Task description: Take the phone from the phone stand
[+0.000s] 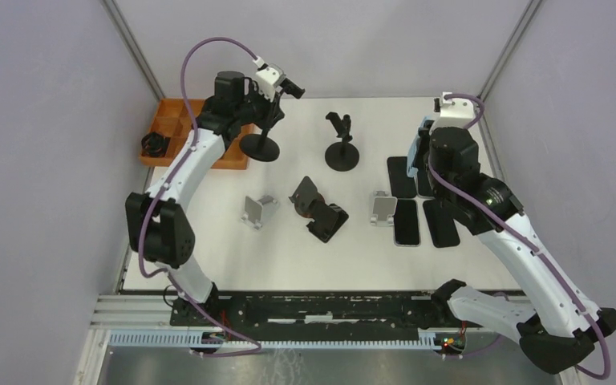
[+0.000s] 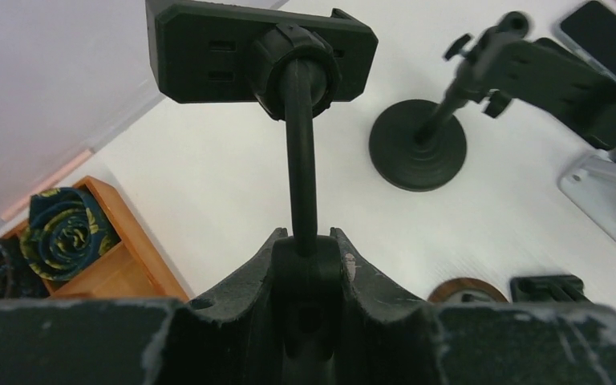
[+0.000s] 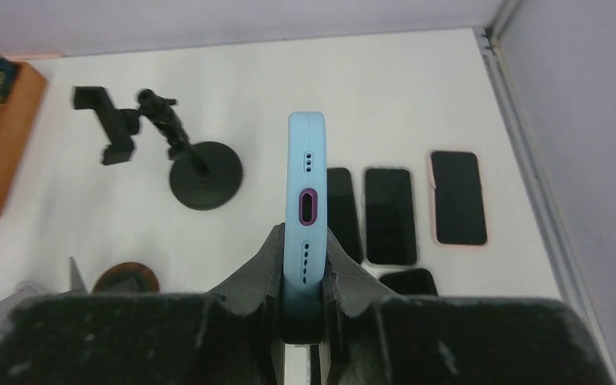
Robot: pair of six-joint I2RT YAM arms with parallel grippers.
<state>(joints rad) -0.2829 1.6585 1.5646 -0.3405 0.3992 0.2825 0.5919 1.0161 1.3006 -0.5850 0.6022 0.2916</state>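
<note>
The robot's left gripper should lower the black phone stand, now still held in the air, before releasing it toward the back of the table, between the orange tray and the second black round-base stand [image 1: 285, 168] [image 2: 345, 258].
The black phone stand [image 1: 259, 147] with a round base is held in the air above the back left of the table. My left gripper [image 1: 270, 108] is shut on its thin stem [image 2: 301, 168]. Its empty cradle [image 2: 233, 50] shows above my fingertips in the left wrist view, where the gripper [image 2: 309, 241] clamps the stem. My right gripper [image 1: 422, 154] is shut on a phone in a light blue case [image 3: 306, 192]. It holds the phone edge-on above the right side of the table, apart from the stand. The phone's charging port faces the right wrist camera, and the gripper [image 3: 305, 245] clamps both faces.
A second black round-base stand [image 1: 342, 152] stands at the back centre. Two silver stands [image 1: 258, 211] [image 1: 382, 208] and a black folding stand [image 1: 318, 210] sit mid-table. Several dark phones [image 1: 407, 222] lie flat under my right arm. An orange tray [image 1: 178, 132] holds rolled ties at the back left.
</note>
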